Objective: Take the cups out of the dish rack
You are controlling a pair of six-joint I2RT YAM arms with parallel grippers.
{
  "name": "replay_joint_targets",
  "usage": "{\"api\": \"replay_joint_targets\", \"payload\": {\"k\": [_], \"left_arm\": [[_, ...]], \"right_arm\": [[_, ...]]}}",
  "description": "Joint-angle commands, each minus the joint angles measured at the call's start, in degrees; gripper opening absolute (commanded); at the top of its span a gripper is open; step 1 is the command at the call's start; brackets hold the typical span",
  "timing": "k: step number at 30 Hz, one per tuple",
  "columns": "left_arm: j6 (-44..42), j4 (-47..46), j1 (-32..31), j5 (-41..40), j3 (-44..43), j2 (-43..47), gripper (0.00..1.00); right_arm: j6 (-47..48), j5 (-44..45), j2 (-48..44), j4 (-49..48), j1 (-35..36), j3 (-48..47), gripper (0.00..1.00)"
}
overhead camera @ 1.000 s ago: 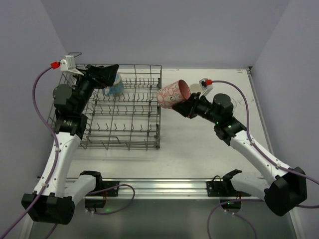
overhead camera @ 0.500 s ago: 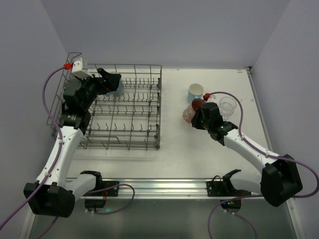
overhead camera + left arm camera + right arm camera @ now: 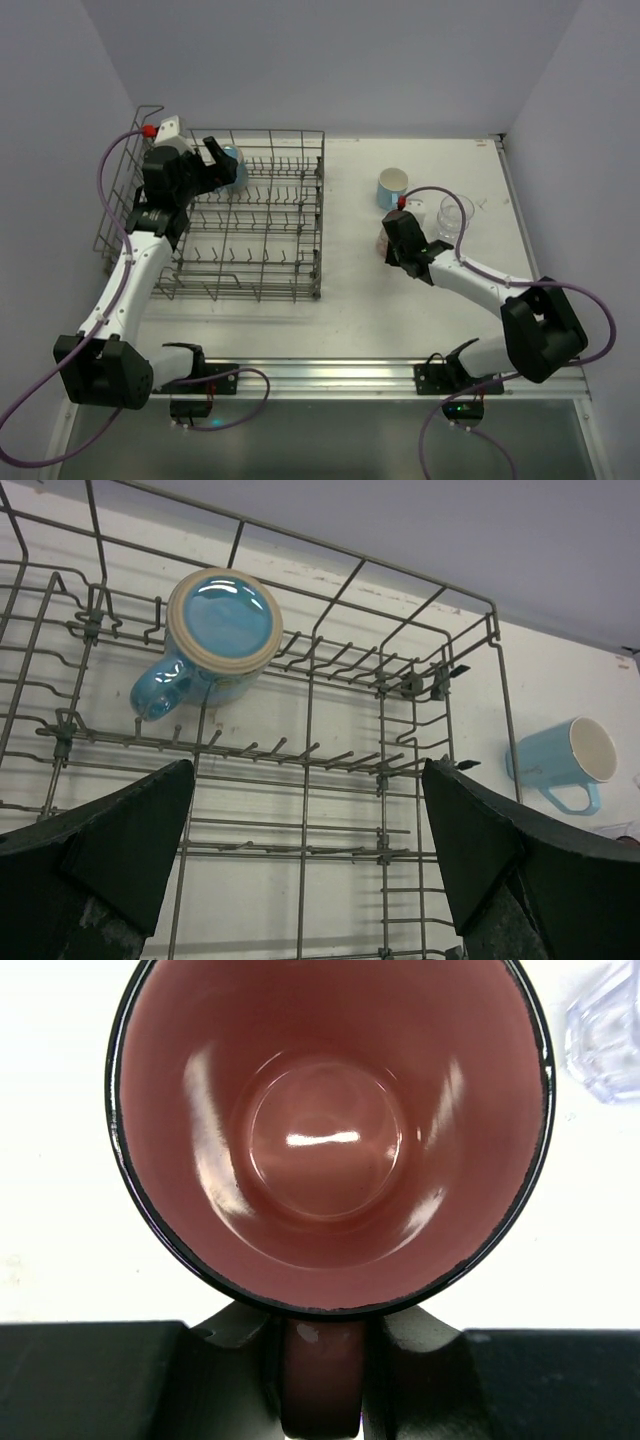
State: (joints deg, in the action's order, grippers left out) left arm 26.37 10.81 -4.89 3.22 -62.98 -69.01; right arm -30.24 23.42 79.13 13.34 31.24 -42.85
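The robot's right gripper should set the pink cup, now held upright low at the table, down on the table (image 3: 393,232) (image 3: 325,1140) just in front of the light blue cup.
The grey wire dish rack (image 3: 268,132) stands at the left. A blue handled mug (image 3: 236,167) sits upside down at its back left, also in the left wrist view (image 3: 221,630). My left gripper (image 3: 214,160) is open and empty just left of that mug; its jaws (image 3: 310,880) stand wide apart over the rack's wires (image 3: 309,730). My right gripper (image 3: 392,240) is shut on the handle (image 3: 320,1370) of the pink cup (image 3: 330,1130), held upright low at the table. A light blue cup (image 3: 392,186) and a clear glass (image 3: 456,213) stand nearby.
The light blue cup also shows in the left wrist view (image 3: 565,765), on the table right of the rack. The clear glass (image 3: 605,1030) is close to the pink cup's right side. The rack's taller looped side (image 3: 120,190) is at the far left. Walls close in behind and on both sides.
My right arm has swung the pink cup from a tilted hold in the air down to the table beside the light blue cup and glass. My left gripper stays by the blue mug.
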Motion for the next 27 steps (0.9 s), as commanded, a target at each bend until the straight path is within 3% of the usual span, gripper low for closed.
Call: {"api": "replay_joint_targets", "payload": {"k": [1, 6, 14, 25, 26, 27], "left_arm": [[-2.4, 2.9, 0.4, -2.9, -2.8, -0.6, 1.00], [-4.3, 4.7, 0.3, -3.8, -4.0, -2.4, 1.00], [-8.5, 18.3, 0.3, -6.7, -17.5, -15.9, 1.00], [-8.5, 20.1, 0.4, -13.0, -20.8, -20.8, 1.00], [-8.9, 19.7, 0.4, -12.9, -20.8, -20.8, 1.00], [-9.1, 19.6, 0.4, -12.9, -21.0, -20.8, 1.00]], "right_arm": [[1.1, 6.6, -0.2, -4.9, 0.3, -5.4, 0.00], [2.9, 6.9, 1.3, -4.5, 0.3, -6.7, 0.00], [5.3, 3.5, 3.5, -5.3, 0.3, -7.1, 0.00], [4.4, 1.5, 5.5, -4.7, 0.3, -7.2, 0.00], [4.1, 1.5, 5.5, -4.7, 0.3, -7.1, 0.02], [4.0, 1.5, 5.6, -4.7, 0.3, -7.0, 0.11]]}}
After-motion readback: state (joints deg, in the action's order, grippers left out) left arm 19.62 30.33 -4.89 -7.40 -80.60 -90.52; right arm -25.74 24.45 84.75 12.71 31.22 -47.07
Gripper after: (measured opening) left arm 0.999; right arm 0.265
